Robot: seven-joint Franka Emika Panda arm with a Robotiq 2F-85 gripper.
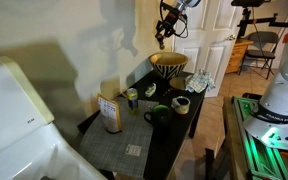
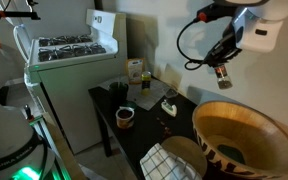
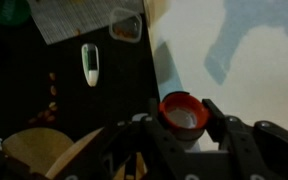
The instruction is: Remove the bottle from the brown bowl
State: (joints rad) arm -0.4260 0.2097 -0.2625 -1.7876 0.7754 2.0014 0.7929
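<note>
Next, I open my gripper and let go of the bottle on the table [image 1: 153,98] [image 3: 81,34], in the spot between the dark green mug and the yellow can.
My gripper [image 3: 184,105] is shut on a small bottle with a red-orange cap [image 3: 183,118]; the cap sits between the two fingers. In both exterior views the gripper [image 1: 162,40] [image 2: 222,70] hangs in the air above the brown bowl [image 1: 168,66] [image 2: 246,135], well clear of its rim. The bowl is large, tan-brown and flaring, with dark stripes outside, and stands at the far end of the dark table. In the wrist view part of the bowl's rim [image 3: 44,150] shows at lower left. The bottle's body shows below the fingers.
On the dark table [image 1: 169,135] stand a dark green mug [image 1: 159,113], a small white cup [image 1: 181,103], a yellow snack pouch [image 1: 111,113] and a checked cloth [image 1: 199,82]. A white pen-like object [image 3: 90,63] lies on the table. A stove [image 2: 74,45] stands beside it.
</note>
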